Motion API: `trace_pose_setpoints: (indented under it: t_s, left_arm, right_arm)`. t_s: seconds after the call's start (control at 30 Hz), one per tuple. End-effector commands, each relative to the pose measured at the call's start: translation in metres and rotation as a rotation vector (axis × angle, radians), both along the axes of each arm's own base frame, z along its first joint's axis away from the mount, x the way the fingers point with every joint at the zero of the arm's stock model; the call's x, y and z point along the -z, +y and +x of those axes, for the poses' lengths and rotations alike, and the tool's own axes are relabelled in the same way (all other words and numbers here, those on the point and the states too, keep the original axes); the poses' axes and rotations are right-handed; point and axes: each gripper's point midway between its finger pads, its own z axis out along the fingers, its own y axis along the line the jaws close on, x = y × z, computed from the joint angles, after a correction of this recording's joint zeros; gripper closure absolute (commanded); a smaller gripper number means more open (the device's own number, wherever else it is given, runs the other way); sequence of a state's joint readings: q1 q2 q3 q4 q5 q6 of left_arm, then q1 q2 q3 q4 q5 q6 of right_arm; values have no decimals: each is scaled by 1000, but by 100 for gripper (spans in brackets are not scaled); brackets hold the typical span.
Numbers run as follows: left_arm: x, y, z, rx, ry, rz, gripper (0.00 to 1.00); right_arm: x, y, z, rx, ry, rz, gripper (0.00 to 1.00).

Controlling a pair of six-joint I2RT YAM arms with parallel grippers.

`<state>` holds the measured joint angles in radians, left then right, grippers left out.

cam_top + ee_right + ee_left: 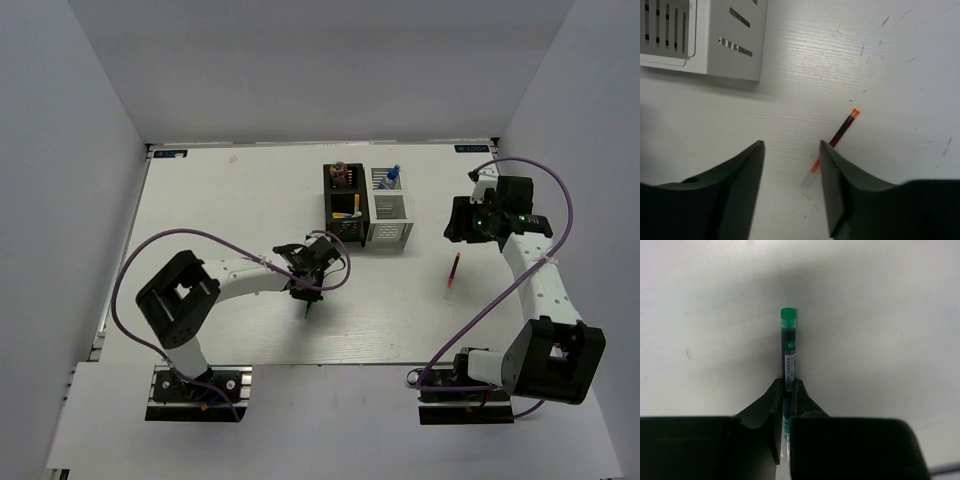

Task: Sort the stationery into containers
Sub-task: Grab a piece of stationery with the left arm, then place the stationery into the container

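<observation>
My left gripper needs to let go of the dark pen in the white holder's empty compartment (pixel 397 206), in front of the bottle with the blue cap.
My left gripper (pixel 788 383) is shut on a dark pen (pixel 788 347) with a green end, which sticks out ahead of the fingertips over the white table. In the top view this gripper (pixel 306 290) is in front of the black holder (pixel 343 208), which holds a dark reddish-brown bottle (pixel 340 172) and a yellow-ended pen (pixel 346 215). The white holder (pixel 390 218) beside it holds the blue-capped bottle (pixel 390 178). A red pen (pixel 455 272) lies on the table to the right. My right gripper (pixel 791 145) is open above the table, with the red pen (pixel 842 129) by its right finger.
The white holder (pixel 735 45) shows at the top left of the right wrist view. White walls enclose the table on three sides. Purple cables loop from both arms. The arm bases (pixel 195 385) stand at the near edge.
</observation>
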<state>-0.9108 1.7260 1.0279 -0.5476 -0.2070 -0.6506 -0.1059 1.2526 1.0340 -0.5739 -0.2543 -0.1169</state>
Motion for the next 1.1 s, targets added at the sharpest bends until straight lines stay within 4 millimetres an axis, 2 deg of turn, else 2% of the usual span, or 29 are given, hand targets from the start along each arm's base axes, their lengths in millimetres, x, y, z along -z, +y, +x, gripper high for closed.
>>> trace_pose_setpoints:
  t_s: [0.0, 0.03, 0.07, 0.1, 0.13, 0.2, 0.23, 0.3, 0.33, 0.37, 0.43, 0.5, 0.53, 0.6, 0.63, 0.67, 0.7, 0.8, 0.87, 0.9, 0.93, 0.97, 1.07]
  left_arm:
    - [-36, -11, -22, 118, -18, -117, 100]
    - [-52, -17, -19, 142, -58, -165, 100]
    - [-72, -27, -20, 187, -95, -229, 100]
    - [-96, -40, -12, 216, -172, -312, 100]
    - [-133, -45, -7, 252, -273, -388, 100]
    - [-169, -55, -1, 292, -374, -480, 100]
    - [-197, -64, 7, 315, -451, -528, 100]
    - [-216, -69, 27, 294, -516, -536, 100]
    - [-239, -80, 36, 306, -578, -575, 100]
    - [-246, -85, 46, 303, -603, -584, 100]
    - [-254, -110, 66, 321, -643, -591, 100]
    - [-277, -134, 84, 317, -705, -649, 100]
    - [-261, -149, 94, 332, -692, -633, 100]
    - [-284, -166, 110, 325, -777, -688, 100]
    - [-277, -176, 121, 311, -794, -690, 100]
    - [-279, -182, 126, 309, -805, -701, 100]
    - [-291, -184, 137, 284, -838, -711, 100]
    - [-286, -202, 154, 274, -845, -708, 100]
    - [-279, -207, 162, 269, -847, -685, 100]
    - [-282, -209, 165, 260, -857, -686, 100]
    - [-269, -212, 168, 262, -841, -672, 100]
    - [-280, -210, 174, 242, -856, -694, 100]
    - [-279, -215, 177, 235, -853, -704, 100]
  right_arm:
    - [-1, 9, -8, -58, -19, 25, 40]
    - [1, 9, -10, -66, -15, 22, 33]
    - [4, 10, -12, -73, -10, 27, 30]
    - [5, 11, -13, -78, -10, 29, 30]
    - [9, 12, -17, -79, 1, 32, 30]
    - [11, 12, -18, -84, 0, 31, 30]
    - [13, 12, -21, -82, 4, 29, 30]
    - [11, 9, -21, -73, -7, 19, 34]
    - [14, 9, -22, -72, -2, 18, 36]
    - [15, 10, -24, -71, -3, 16, 38]
    - [16, 9, -27, -67, 2, 18, 38]
    - [18, 9, -30, -67, 0, 17, 38]
    - [18, 10, -31, -68, -1, 16, 38]
    - [19, 8, -35, -64, -3, 6, 38]
    - [19, 8, -37, -64, -5, 4, 38]
    - [21, 7, -39, -61, -2, -3, 38]
    - [21, 7, -40, -65, -6, -4, 38]
    - [27, 7, -46, -64, 3, -6, 38]
    - [27, 7, -48, -61, -4, -7, 38]
    - [30, 8, -50, -65, 0, -3, 38]
    - [31, 7, -51, -61, 1, -4, 38]
    - [32, 7, -52, -63, 4, -8, 38]
    - [37, 7, -56, -61, 14, -7, 38]
